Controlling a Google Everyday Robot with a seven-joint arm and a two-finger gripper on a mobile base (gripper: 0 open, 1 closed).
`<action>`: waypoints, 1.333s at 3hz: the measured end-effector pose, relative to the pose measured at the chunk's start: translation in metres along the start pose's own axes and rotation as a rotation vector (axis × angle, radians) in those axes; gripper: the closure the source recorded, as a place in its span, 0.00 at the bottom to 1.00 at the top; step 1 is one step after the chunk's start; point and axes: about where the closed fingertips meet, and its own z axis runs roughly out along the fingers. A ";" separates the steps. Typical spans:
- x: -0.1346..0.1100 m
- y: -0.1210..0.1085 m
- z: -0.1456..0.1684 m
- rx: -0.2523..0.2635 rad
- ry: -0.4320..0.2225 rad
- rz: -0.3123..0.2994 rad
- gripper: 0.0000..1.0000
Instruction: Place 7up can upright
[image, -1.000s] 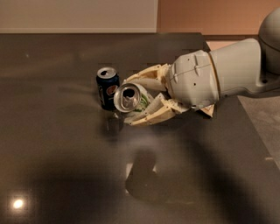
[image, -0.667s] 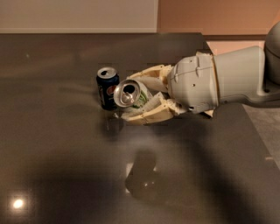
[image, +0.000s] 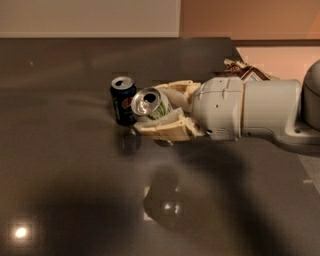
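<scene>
Next, my gripper lets go of the 7up can upright on the dark table (image: 148, 172) a little in front of the Pepsi can.
The 7up can (image: 151, 105) is white and silver with green markings. It lies tilted, its silver top facing left and toward the camera, held above the dark table (image: 65, 190). My gripper (image: 154, 110) comes in from the right and its cream fingers (image: 161, 130) are shut on the can, one above and one below. The can's rear half is hidden between the fingers. A dark blue Pepsi can (image: 123, 100) stands upright just left of the 7up can, very close to it.
A crumpled brown bag or wrapper (image: 246, 70) shows behind my arm near the table's far right edge. The table's right edge runs along a lighter floor at the right. Ceiling lights reflect on the table near the front.
The gripper with the 7up can has turned slightly, its wrist moving a little toward the front. The can's top now faces slightly less toward the camera. The Pepsi can has not moved.
</scene>
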 end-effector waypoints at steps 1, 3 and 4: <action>0.002 -0.003 0.003 0.060 -0.027 0.048 1.00; 0.023 0.013 0.008 0.149 -0.107 0.184 1.00; 0.033 0.020 0.007 0.181 -0.140 0.252 1.00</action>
